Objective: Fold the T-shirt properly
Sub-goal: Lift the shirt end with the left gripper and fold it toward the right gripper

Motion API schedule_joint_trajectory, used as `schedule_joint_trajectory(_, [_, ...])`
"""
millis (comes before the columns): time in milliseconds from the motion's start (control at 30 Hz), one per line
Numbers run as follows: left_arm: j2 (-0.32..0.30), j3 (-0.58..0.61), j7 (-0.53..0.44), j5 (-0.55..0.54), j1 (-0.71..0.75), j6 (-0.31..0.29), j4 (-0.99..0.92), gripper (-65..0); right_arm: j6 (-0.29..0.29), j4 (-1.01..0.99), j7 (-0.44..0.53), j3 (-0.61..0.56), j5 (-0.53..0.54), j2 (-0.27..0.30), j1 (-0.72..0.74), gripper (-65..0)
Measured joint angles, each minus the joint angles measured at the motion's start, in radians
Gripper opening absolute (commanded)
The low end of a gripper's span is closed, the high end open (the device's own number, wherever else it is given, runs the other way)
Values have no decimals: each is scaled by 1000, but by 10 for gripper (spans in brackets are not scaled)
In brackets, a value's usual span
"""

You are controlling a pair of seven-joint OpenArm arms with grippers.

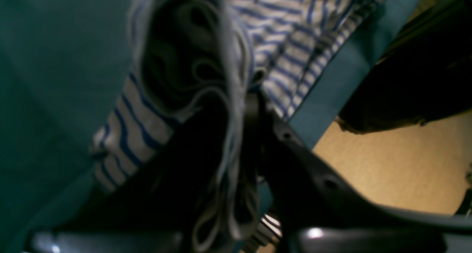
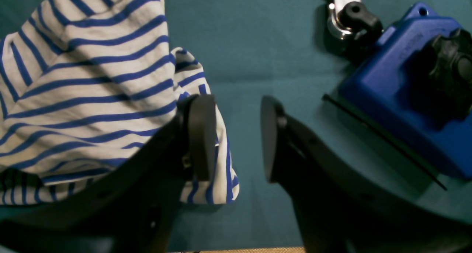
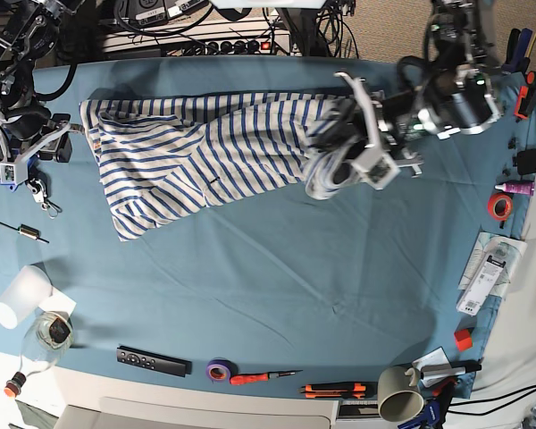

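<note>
My left gripper is holding the T-shirt's end in a heap, so I need to lay that end down and open before I close the empty gripper and press it onto the T-shirt's flatter part (image 3: pixel 297 127) close by.
The T-shirt (image 3: pixel 205 152), white with thin blue stripes, lies spread across the far half of the teal cloth, and its right end is lifted into a bunch (image 3: pixel 326 174). My left gripper (image 3: pixel 353 161) is shut on that bunch. In the left wrist view, folded layers of the T-shirt (image 1: pixel 228 142) hang pinched between the dark fingers (image 1: pixel 295 146). My right gripper (image 2: pixel 236 138) stands open well above the cloth. One finger (image 2: pixel 201 135) hovers over the T-shirt's edge (image 2: pixel 92 98), and nothing is between the pads. In the base view the right gripper (image 3: pixel 45 147) sits left of the shirt's far-left corner.
In the right wrist view, a blue clamp block (image 2: pixel 405 87) and a metal fitting (image 2: pixel 346 13) sit right of my right gripper. An Allen key (image 3: pixel 18 232), white cup (image 3: pixel 13 299), remote (image 3: pixel 152 360), tape roll (image 3: pixel 219 369), mug (image 3: pixel 393 402) and small tools line the left, near and right edges. The table edge (image 1: pixel 332 90) drops to tan floor.
</note>
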Motion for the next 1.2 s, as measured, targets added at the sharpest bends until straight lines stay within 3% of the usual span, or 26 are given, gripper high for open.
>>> schedule_joint_trajectory(100, [28, 67, -15, 64, -28, 35, -19, -650, 0, 0, 1, 0, -29, 0, 0, -439])
schedule_joint_trajectory(267, [88, 171, -35, 122, -38, 34, -37, -650, 1, 0, 9, 0, -58, 0, 0, -439])
schedule_joint_trajectory(467, [151, 280, -106, 290, -72, 39, -53, -650, 0, 0, 12, 0, -59, 0, 0, -439])
schedule_joint_trajectory(533, [159, 314, -130, 328, -77, 88, -64, -650, 1, 0, 11, 0, -56, 0, 0, -439])
schedule_joint_trajectory(733, [161, 375, -186, 385, -77, 140, -79, -650, 1, 0, 11, 0, -56, 0, 0, -439])
schedule_joint_trajectory(767, [162, 378, -202, 391, -77, 140, -79, -637, 1, 0, 11, 0, -56, 0, 0, -439])
schedule_joint_trajectory(867, [162, 379, -216, 390, -79, 124, -79, -438, 1, 0, 11, 0, -56, 0, 0, -439])
schedule_joint_trajectory(933, [171, 380, -227, 391, -78, 132, -79, -368, 1, 0, 12, 0, -56, 0, 0, -439])
schedule_joint_trajectory(1033, [187, 380, -240, 391, -79, 168, -79, -360, 1, 0, 11, 0, -56, 0, 0, -439])
schedule_joint_trajectory(1200, [192, 380, -240, 391, -79, 170, -79, -361, 1, 0, 11, 0, -56, 0, 0, -439])
